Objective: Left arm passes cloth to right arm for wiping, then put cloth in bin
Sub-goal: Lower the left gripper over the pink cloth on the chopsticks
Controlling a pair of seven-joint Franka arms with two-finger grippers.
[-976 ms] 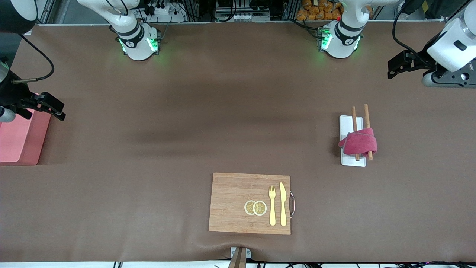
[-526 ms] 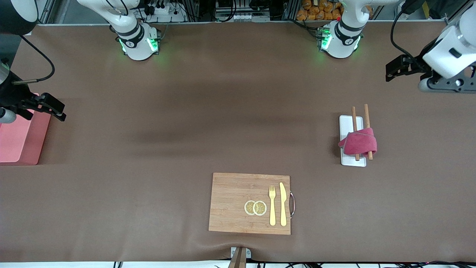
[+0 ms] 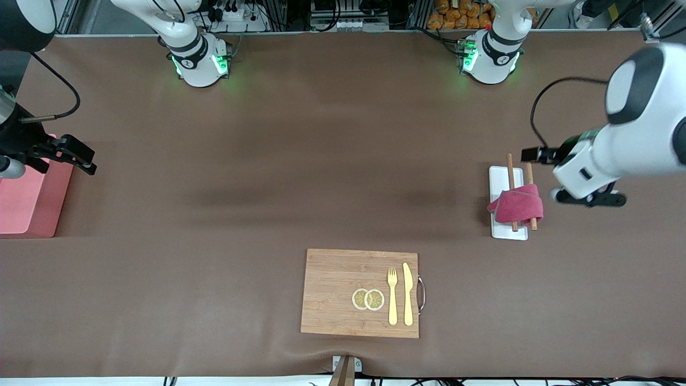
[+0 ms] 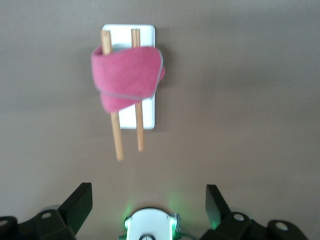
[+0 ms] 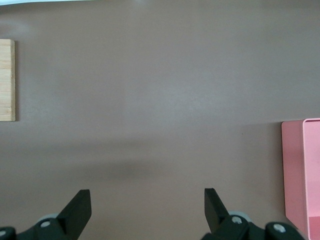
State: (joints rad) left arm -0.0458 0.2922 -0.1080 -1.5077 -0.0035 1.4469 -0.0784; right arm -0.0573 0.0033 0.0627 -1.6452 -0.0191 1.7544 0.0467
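The robot's left gripper will close on the middle of the magenta-red cloth point(image 3: 520, 205) point(image 4: 128, 76), between the two wooden sticks.
The magenta-red cloth point(image 3: 517, 209) is wrapped around two wooden sticks point(image 3: 510, 166) on a flat white tray point(image 3: 501, 174) toward the left arm's end of the table. The left wrist view shows the cloth point(image 4: 127, 72) ahead of my left gripper point(image 4: 148, 197), which is open and empty. In the front view the left gripper point(image 3: 538, 155) hangs in the air over the tray's edge, apart from the cloth. My right gripper point(image 3: 80, 158) is open and empty over the table beside the salmon-pink bin point(image 3: 27, 203), where it waits. The bin's corner point(image 5: 302, 170) shows beside the right gripper point(image 5: 147, 200).
A wooden cutting board point(image 3: 335, 292) lies near the front camera, with two lemon slices point(image 3: 368, 299), a yellow fork point(image 3: 392, 296) and a yellow knife point(image 3: 408, 294) on it. Its edge shows in the right wrist view point(image 5: 6, 80). The left arm's base point(image 4: 149, 227) shows between the left fingers.
The left arm has swung from the table's end in toward the tray and cloth. The right arm, the cloth and the bin have not moved.
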